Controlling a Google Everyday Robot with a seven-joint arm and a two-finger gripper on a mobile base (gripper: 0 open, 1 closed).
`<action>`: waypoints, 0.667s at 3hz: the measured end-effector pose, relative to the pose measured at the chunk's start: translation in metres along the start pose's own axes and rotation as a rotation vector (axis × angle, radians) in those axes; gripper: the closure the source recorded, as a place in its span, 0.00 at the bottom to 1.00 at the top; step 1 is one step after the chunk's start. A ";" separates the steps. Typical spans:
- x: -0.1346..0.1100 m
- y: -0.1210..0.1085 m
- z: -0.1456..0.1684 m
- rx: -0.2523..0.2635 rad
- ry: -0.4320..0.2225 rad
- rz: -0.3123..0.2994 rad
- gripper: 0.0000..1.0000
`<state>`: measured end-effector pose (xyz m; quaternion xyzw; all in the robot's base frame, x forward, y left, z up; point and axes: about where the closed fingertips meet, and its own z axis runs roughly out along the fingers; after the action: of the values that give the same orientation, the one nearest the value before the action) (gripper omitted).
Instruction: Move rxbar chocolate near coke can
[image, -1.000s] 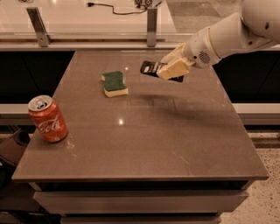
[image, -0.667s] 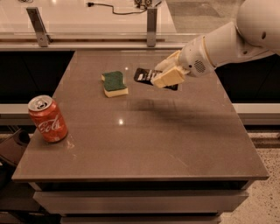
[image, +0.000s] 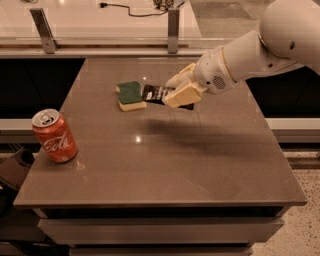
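I should release the rxbar chocolate, still held in the air above the table, on the table (image: 108, 133) beside the coke can, its end facing the can.
The rxbar chocolate (image: 156, 93) is a flat black wrapped bar with white lettering, held in the air above the far middle of the table. My gripper (image: 178, 90) is shut on its right part, and its left end sticks out toward the sponge. The coke can (image: 54, 136) is red with white script and a silver top. It stands upright near the table's left edge, well to the left of and nearer than the gripper.
A green-and-yellow sponge (image: 130, 95) lies just left of the held bar. The grey-brown table (image: 165, 165) ends in edges at the front and sides. A rail with metal posts (image: 43, 24) runs behind the table.
My gripper has carried the bar to the left and slightly nearer, from right of the sponge to just beside it. The can and sponge have not moved.
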<state>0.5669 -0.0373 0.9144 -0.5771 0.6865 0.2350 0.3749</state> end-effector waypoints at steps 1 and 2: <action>0.005 -0.004 0.005 -0.010 -0.009 0.017 1.00; 0.001 0.004 0.016 -0.032 -0.004 0.014 1.00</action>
<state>0.5663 -0.0253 0.9034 -0.5778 0.6857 0.2497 0.3655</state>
